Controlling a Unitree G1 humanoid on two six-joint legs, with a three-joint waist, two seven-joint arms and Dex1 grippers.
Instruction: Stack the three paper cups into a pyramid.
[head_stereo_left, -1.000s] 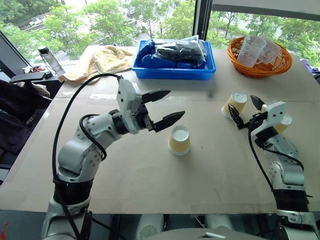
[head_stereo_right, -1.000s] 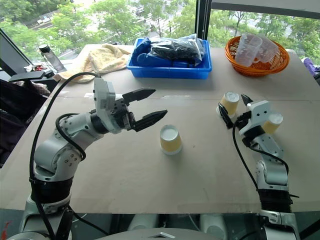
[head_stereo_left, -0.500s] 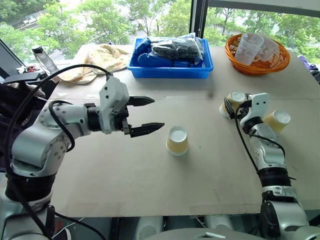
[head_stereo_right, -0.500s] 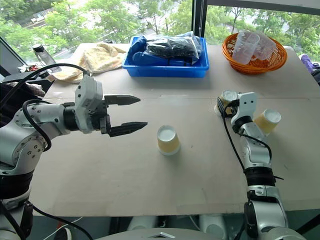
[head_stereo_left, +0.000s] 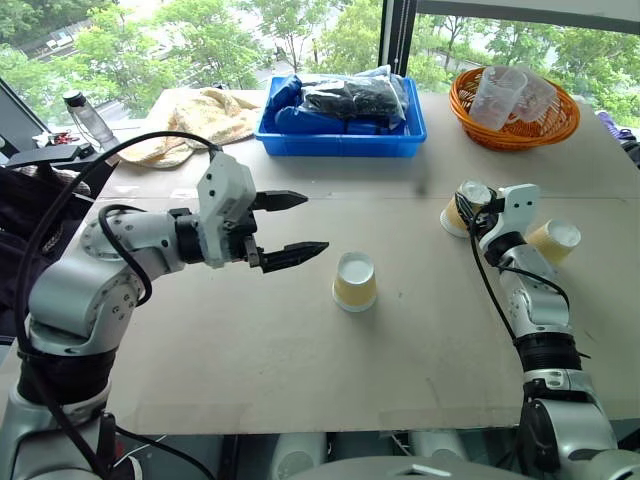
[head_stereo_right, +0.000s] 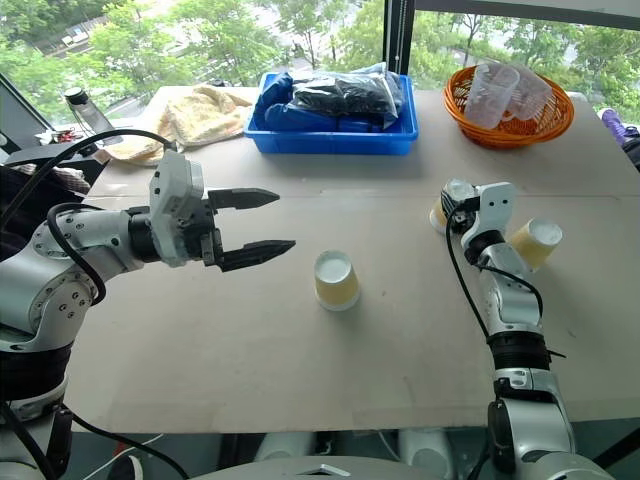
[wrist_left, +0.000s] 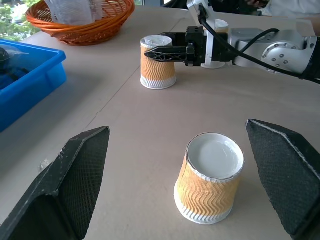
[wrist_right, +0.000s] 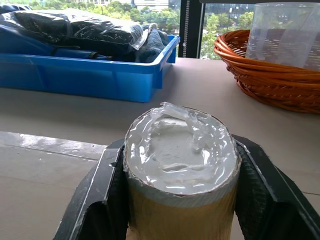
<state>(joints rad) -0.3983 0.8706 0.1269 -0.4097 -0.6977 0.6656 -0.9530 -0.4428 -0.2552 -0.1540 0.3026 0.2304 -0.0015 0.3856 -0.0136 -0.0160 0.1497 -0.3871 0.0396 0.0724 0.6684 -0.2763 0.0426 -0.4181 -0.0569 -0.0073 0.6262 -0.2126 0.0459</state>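
My right gripper will put the paper cup down close beside the middle cup (head_stereo_left: 396, 286), on that cup's side facing the basket.
Three yellow-tan ribbed paper cups are on the brown table (head_stereo_left: 260, 370). One paper cup (head_stereo_left: 356, 281) stands upside down in the middle, also seen in the left wrist view (wrist_left: 210, 182). My left gripper (head_stereo_left: 312, 222) hovers open just left of it, above the table, holding nothing. At the right, my right gripper (head_stereo_left: 462, 205) is shut on a second upside-down cup (wrist_right: 180, 165), its fingers (wrist_right: 100, 195) pressing both sides. The third cup (head_stereo_left: 555, 240) stands upside down beside my right forearm.
A blue bin (head_stereo_left: 345, 145) of bagged dark items sits at the back centre. An orange basket (head_stereo_left: 520, 135) with clear plastic cups is at the back right. A yellow towel (head_stereo_left: 205, 115) and a bottle (head_stereo_left: 85, 115) lie at the back left.
My right gripper reached forward around the cup left of the far-right one and closed on it. My left arm swung out to the left, away from the middle cup, staying open.
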